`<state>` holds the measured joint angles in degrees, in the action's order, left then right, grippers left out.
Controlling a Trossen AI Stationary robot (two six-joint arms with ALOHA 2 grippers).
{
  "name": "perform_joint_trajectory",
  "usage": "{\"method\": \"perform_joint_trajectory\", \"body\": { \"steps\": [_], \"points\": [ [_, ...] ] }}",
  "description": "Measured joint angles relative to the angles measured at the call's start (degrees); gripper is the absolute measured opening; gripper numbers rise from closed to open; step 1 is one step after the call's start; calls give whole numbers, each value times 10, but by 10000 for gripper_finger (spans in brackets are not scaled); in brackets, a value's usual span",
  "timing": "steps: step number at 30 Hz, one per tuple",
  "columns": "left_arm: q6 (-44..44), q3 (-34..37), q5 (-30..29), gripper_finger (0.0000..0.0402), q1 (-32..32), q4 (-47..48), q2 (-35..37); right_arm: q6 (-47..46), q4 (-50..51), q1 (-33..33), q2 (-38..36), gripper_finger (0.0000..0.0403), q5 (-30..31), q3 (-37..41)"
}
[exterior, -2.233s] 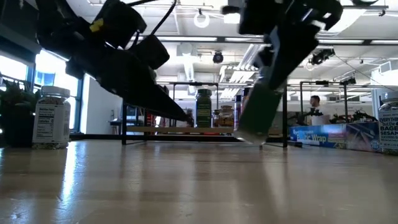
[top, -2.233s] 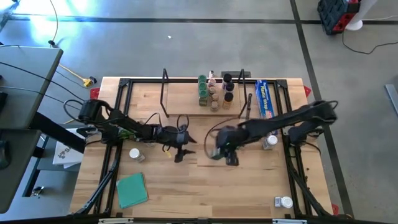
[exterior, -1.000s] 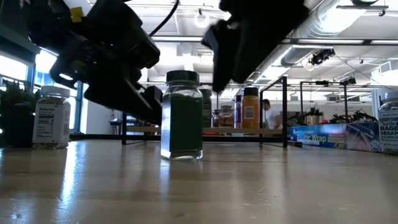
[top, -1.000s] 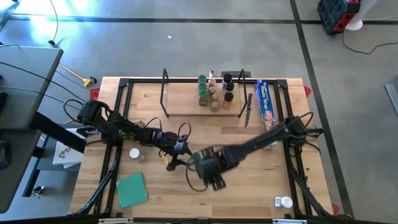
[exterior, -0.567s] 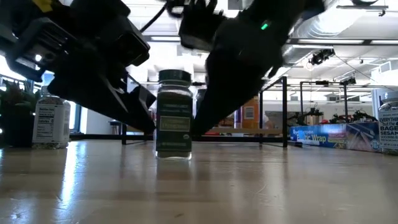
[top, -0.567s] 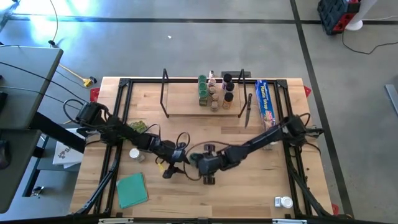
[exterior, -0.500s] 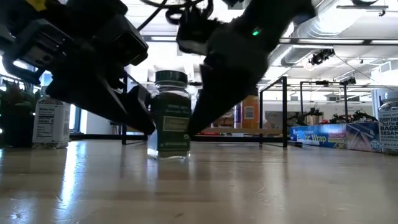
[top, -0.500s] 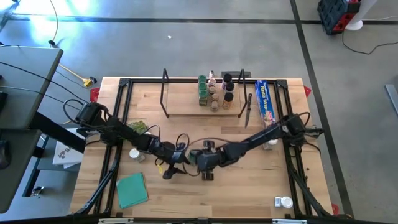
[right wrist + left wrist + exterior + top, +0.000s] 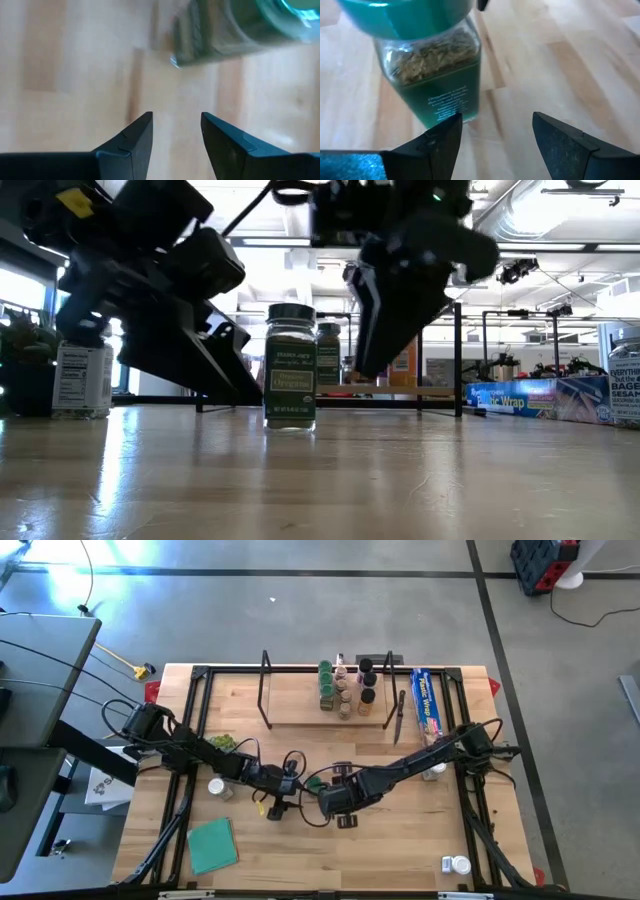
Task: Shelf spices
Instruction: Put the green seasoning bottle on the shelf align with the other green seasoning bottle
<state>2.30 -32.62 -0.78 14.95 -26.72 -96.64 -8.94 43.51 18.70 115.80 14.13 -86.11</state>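
The upright spice jar stands outside the right gripper's fingers, so the robot's right gripper needs to come over it and take its green lid (image 9: pixel 291 311) before shelving it.
One spice jar (image 9: pixel 291 368) with a green lid stands upright on its base on the wooden table, mid-table, between my two grippers (image 9: pixel 312 785). My left gripper (image 9: pixel 275 805) is open just to the jar's left; in its wrist view (image 9: pixel 495 125) the jar (image 9: pixel 432 75) stands ahead of one finger, not between the two. Whether that finger touches the jar, I cannot tell. My right gripper (image 9: pixel 342 815) is open, pointing steeply down to the jar's right; its wrist view (image 9: pixel 176 122) shows bare wood between the fingers. The shelf (image 9: pixel 300 708) stands at the far edge with several jars (image 9: pixel 345 690) on its board.
Loose jars lie around: one white-lidded (image 9: pixel 216 786) at the left, one (image 9: pixel 433 768) at the right, one (image 9: pixel 455 864) at the near right corner. A teal square (image 9: pixel 212 844) lies near left. A blue wrap box (image 9: pixel 427 698) lies beside the shelf.
My right gripper has sunk toward the table beside the jar and tipped. The jar has stayed upright on the wood; it shifted a little toward the table's left, tilted briefly, came back, and has turned so that its label faces the near edge.
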Motion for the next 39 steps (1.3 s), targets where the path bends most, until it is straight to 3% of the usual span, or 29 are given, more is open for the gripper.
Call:
{"method": "perform_joint_trajectory", "body": {
  "steps": [5, 10, 14, 20, 26, 30, 33, 39],
  "points": [
    [-18, 0, 0, 239, -20, 6, 0, -42, -57, 1, -41, 160, 39, 79],
    [-13, 0, 15, 239, -20, 31, 0, -92, -182, 2, -83, 160, 30, 169],
    [6, 0, 17, 239, -10, 74, 0, -60, -310, -2, -97, 160, 28, 213],
    [53, -2, 3, 239, 9, 107, 3, -46, -302, -37, -106, 177, 28, 217],
    [67, -1, -18, 239, 23, 112, 9, 6, -270, -65, -142, 252, 19, 217],
    [71, -1, -23, 239, 24, 115, 10, 30, -339, -69, -141, 297, -11, 217],
    [76, -1, -26, 239, 24, 115, 10, 39, -400, -62, -123, 308, -46, 217],
    [76, 0, -27, 239, 24, 115, 10, 33, -488, -41, -86, 310, -17, 217]
  ]
}}
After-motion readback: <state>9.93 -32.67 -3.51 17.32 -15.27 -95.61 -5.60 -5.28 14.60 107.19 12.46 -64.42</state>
